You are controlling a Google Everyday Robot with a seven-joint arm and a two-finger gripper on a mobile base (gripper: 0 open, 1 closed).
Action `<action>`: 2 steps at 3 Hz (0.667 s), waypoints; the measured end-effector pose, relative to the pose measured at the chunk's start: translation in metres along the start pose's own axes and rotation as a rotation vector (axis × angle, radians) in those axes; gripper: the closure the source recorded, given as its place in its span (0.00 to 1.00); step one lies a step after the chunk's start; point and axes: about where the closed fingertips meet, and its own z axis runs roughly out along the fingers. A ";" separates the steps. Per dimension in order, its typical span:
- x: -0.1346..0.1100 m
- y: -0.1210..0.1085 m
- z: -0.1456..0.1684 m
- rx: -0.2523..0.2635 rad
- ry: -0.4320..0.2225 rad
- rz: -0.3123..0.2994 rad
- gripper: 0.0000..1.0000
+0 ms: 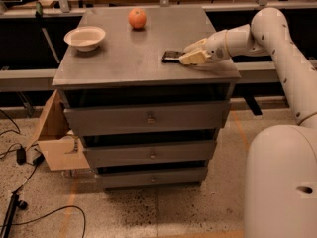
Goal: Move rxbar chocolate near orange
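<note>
My gripper is going to let go of the rxbar chocolate on the grey cabinet top (144,26), close by the front edge of the orange.
The rxbar chocolate (170,56), a flat black bar, lies low over the right part of the grey cabinet top (124,58). My gripper (186,53) reaches in from the right, and its pale fingers (191,58) close on the bar's right end. The orange (137,18) sits at the far middle of the top, well behind and left of the bar. The bar's right end is hidden by the fingers.
A shallow white bowl (85,37) stands at the top's left side. The cabinet has three drawers (148,118). An open cardboard box (54,138) and cables (20,157) are on the floor to the left. My white upper arm (282,182) is at lower right.
</note>
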 end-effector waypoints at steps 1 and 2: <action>-0.045 -0.009 -0.004 0.051 -0.088 -0.036 1.00; -0.101 -0.039 -0.009 0.191 -0.174 -0.092 1.00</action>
